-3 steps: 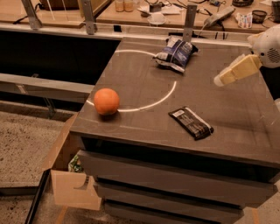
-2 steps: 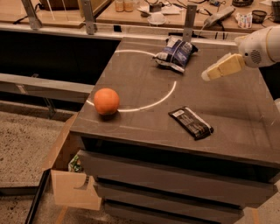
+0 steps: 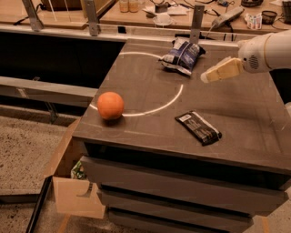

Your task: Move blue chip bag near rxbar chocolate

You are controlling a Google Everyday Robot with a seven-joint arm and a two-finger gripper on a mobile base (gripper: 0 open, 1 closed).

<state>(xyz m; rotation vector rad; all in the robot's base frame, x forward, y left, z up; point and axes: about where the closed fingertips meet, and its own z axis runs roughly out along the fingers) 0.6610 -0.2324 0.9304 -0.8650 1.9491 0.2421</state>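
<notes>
Next, I close on the blue chip bag's near corner (image 3: 187,69), closest to the rxbar chocolate.
The blue chip bag (image 3: 182,55), a wrinkly navy foil bag with white patches, lies at the far middle of the dark table top (image 3: 150,82). The rxbar chocolate (image 3: 198,127), a flat black bar with a white label at its far-left end, lies nearer the front right. My gripper (image 3: 207,77), with cream-coloured fingers on a white arm, comes in from the right and hovers above the table just right of the chip bag, pointing left. It holds nothing that I can see.
An orange (image 3: 110,105) sits at the table's left front beside a white arc line (image 3: 159,105). A cardboard box (image 3: 72,182) stands on the floor at the lower left. Metal posts and a cluttered wooden bench (image 3: 150,13) lie behind the table.
My gripper has moved left and a little farther back, from the table's right edge toward the chip bag. The bag, bar and orange have not moved.
</notes>
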